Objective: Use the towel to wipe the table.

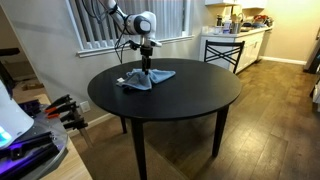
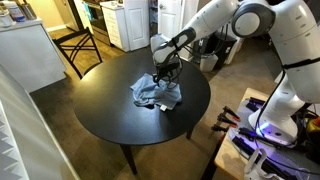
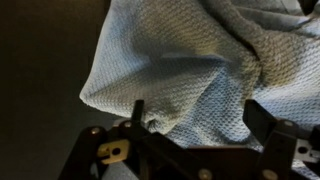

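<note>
My open gripper is straddling a low part of the towel with the raised fold beside a finger, so I will shift over and close on that fold [image 3: 250, 62] before wiping.
A blue-grey towel [image 1: 152, 79] lies crumpled on the round black table [image 1: 190, 95], toward its far side, and shows in both exterior views [image 2: 160, 96]. My gripper [image 1: 148, 67] points straight down onto the towel's middle [image 2: 161, 74]. In the wrist view the towel [image 3: 190, 60] fills most of the frame. The two fingers [image 3: 196, 118] stand wide apart with a raised fold of cloth between them. The gripper is open; the fingertips touch or sink into the cloth.
The table [image 2: 110, 110] has bare dark surface all round the towel. A black chair [image 1: 224, 50] stands beyond the table by a kitchen counter. Equipment with cables [image 1: 30, 125] sits close to the table edge.
</note>
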`<state>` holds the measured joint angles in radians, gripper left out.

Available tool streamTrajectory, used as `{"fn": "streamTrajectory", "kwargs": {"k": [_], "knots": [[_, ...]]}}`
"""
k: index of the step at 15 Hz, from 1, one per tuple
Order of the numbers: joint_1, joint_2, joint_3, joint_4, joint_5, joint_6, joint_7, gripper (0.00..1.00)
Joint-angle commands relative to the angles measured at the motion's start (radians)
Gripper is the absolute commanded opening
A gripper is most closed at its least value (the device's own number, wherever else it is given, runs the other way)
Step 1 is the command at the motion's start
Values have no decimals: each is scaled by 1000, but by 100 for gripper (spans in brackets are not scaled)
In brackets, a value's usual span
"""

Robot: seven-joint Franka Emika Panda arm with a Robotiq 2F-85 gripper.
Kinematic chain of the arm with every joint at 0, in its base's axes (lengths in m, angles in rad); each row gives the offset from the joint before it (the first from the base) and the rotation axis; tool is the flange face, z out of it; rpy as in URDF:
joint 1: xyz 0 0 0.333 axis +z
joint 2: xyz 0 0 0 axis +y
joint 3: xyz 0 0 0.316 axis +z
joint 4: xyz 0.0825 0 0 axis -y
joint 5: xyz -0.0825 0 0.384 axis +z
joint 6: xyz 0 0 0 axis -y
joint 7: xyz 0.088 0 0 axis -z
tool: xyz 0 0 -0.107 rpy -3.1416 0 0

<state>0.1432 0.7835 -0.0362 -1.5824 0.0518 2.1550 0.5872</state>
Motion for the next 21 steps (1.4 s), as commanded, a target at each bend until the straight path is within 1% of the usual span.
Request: {"fn": "streamTrajectory", "kwargs": {"k": [1,3,7,9,11,15,18,21], "knots": [[22,76,-21,102,43,-112,132,100],[11,104,-5,138,63,-156,153,100],[-22,143,36,194,145,-220,130,100],[-46,144,65,198,211,-213,104,100],[-47,142,71,193,251,-182,114,100],[-17,149,36,200,223,-152,154,100],[-4,166,10,214,194,-167,174,100],[24,192,-33,235,134,-156,210,100]]}}
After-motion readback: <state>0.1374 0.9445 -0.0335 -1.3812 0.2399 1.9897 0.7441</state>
